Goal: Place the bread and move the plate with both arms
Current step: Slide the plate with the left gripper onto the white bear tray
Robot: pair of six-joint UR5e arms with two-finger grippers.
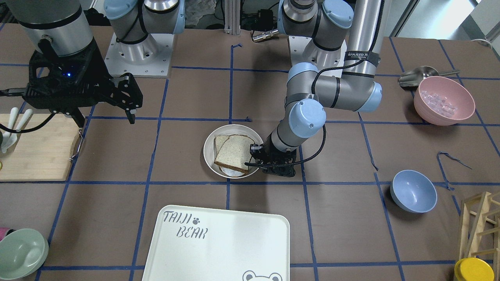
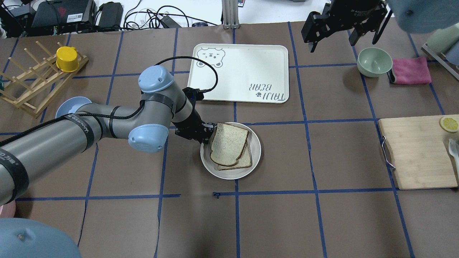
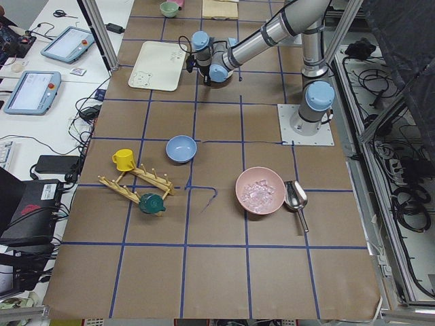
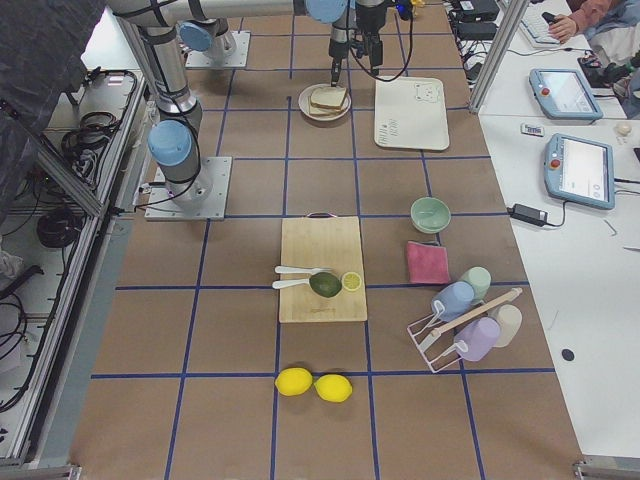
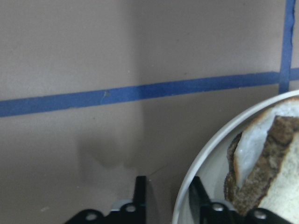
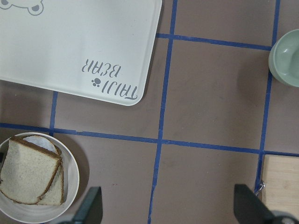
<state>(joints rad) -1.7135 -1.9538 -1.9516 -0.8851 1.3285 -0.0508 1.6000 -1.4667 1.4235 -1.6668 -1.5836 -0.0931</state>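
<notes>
I should let go of the off-white plate with my left gripper on the TAIJI BEAR tray (image 1: pixel 221 251), between the lettering and the bear drawing.
The off-white plate (image 2: pixel 256 150) sits mid-table with two slices stacked on it. The bread (image 2: pixel 229 143) with dark crust lies on top, over a paler slice (image 2: pixel 244 162). My left gripper (image 2: pixel 208 133) is low at the plate's left rim. In the left wrist view (image 5: pixel 168 193) its jaws stand narrowly apart on either side of the rim (image 5: pixel 210 144), with a gap of table showing beside one finger, and the bread's crust (image 5: pixel 275 154) is close by. My right gripper (image 2: pixel 344 25) hangs high at the far right, open and empty, its fingers (image 6: pixel 91 205) wide apart.
The TAIJI BEAR tray (image 2: pixel 244 71) lies just beyond the plate. A green bowl (image 2: pixel 374 61) and pink cloth (image 2: pixel 410 70) are far right, a cutting board (image 2: pixel 416 154) right, a blue bowl (image 2: pixel 70 105) and wooden rack (image 2: pixel 36 86) left. A pink bowl (image 1: pixel 443 99) stands near the left arm's base.
</notes>
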